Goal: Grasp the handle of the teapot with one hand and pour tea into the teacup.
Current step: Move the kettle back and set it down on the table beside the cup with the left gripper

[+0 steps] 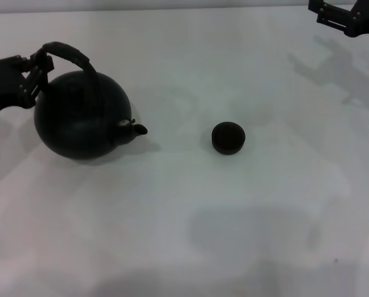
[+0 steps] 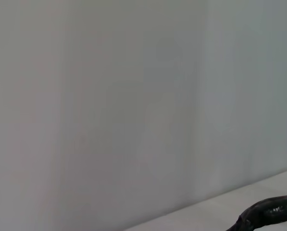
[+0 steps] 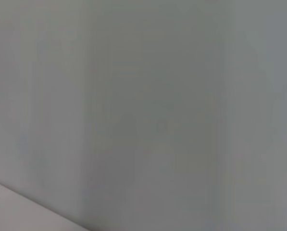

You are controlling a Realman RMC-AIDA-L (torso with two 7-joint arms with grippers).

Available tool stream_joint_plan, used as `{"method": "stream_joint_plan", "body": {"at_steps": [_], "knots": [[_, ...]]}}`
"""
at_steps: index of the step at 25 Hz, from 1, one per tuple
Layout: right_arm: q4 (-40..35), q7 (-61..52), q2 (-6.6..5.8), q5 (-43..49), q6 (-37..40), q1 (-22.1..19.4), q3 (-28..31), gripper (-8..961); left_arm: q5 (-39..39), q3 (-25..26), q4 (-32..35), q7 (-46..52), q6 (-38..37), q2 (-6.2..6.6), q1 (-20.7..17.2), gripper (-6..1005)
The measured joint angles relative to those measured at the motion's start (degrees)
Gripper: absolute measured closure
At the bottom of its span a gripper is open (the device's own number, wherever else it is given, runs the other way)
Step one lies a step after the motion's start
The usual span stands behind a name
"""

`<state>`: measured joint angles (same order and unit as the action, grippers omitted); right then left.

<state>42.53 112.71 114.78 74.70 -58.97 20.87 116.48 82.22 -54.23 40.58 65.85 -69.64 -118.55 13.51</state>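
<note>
The robot's left gripper needs to set the teapot down on the white table (image 1: pixel 90 133) just under the teapot's round belly, with the spout toward the teacup. The teapot is now about a pot's width from the teacup.
The teapot (image 1: pixel 79 117), a big dark round pot, sits at the left of the white table with its short spout (image 1: pixel 138 129) pointing right toward the teacup (image 1: pixel 227 137). That small black cup stands about a pot's width away, near the middle. The arched handle (image 1: pixel 70 54) rises over the pot's far left side. My left gripper (image 1: pixel 39 71) reaches in from the left edge and is shut on the handle's left end. A dark curved piece of the handle (image 2: pixel 270 211) shows in the left wrist view. My right gripper (image 1: pixel 329 13) hangs open at the far right corner.
The white table (image 1: pixel 190 235) stretches bare around the pot and cup, with soft shadows on it. The right wrist view shows only a plain grey wall (image 3: pixel 143 96) and a strip of table.
</note>
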Motion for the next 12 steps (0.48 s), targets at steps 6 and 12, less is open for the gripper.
{"method": "stream_joint_plan", "body": {"at_steps": [6,12], "knots": [[0.0,0.0,0.00,0.0,0.0,0.0,-0.5,93,-0.2,0.0,-3.2,-2.5,1.1,-0.11,0.8,884],[0.0,0.1,0.00,0.0,0.0,0.0,-0.7,93,-0.1,-0.1,-4.3,-3.2,2.7,-0.11,1.5,879]]}}
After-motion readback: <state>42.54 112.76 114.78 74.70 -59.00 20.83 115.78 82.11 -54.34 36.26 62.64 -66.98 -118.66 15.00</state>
